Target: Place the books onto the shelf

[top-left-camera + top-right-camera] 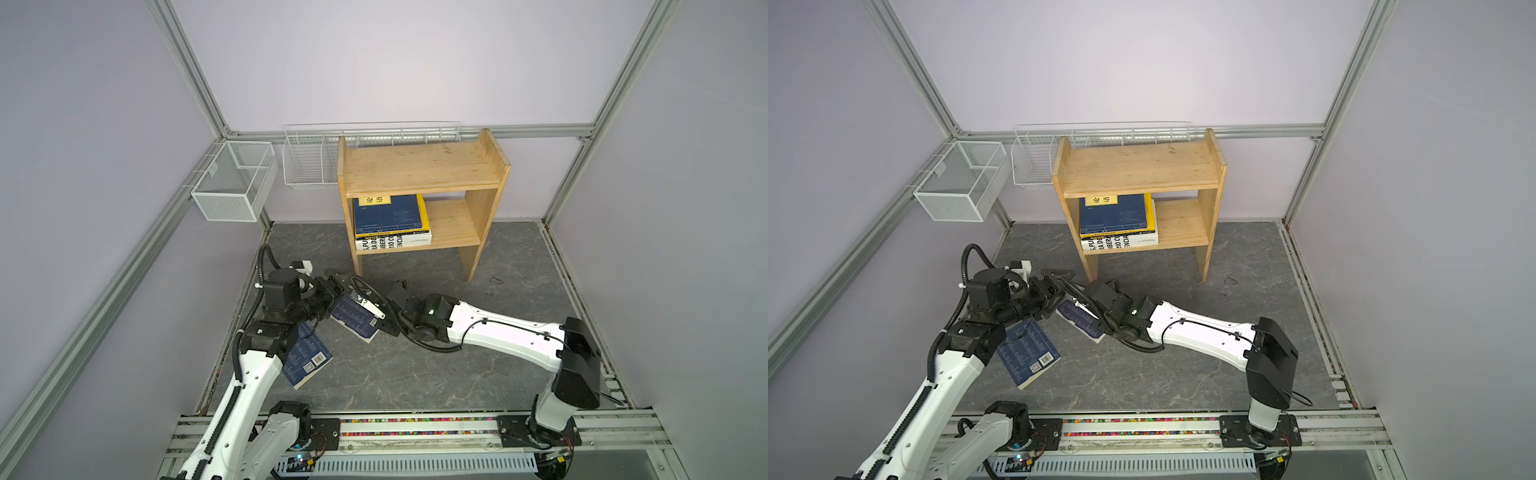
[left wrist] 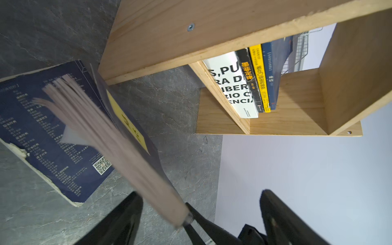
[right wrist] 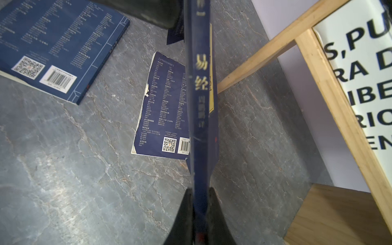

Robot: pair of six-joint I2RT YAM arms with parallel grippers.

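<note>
The robot's right gripper is on the navy book's spine, so next the left gripper grabs the book's top end (image 2: 136,171) to let the right gripper take the book's bottom edge before shelving.
My right gripper (image 3: 200,189) is shut on a navy book (image 3: 201,95) and holds it on edge above the floor, spine toward the right wrist camera. In the left wrist view that book's (image 2: 118,135) pale page edge and yellow label show. Its near end lies between the spread fingers of my open left gripper (image 2: 200,192), touching neither. Both grippers meet in front of the shelf's left leg, the left gripper (image 1: 337,284) on the left. A worn navy book (image 1: 353,324) lies under them, and a bigger one (image 1: 309,359) lies by my left arm. The pine shelf (image 1: 415,166) has a stack of books (image 1: 390,220) on its lower tier.
A white mesh basket (image 1: 232,183) hangs on the left wall. A white wire basket (image 1: 307,162) sits behind the shelf's left side. The shelf's top tier is bare wood. An aluminium rail (image 1: 415,428) carrying both arm bases runs along the front edge.
</note>
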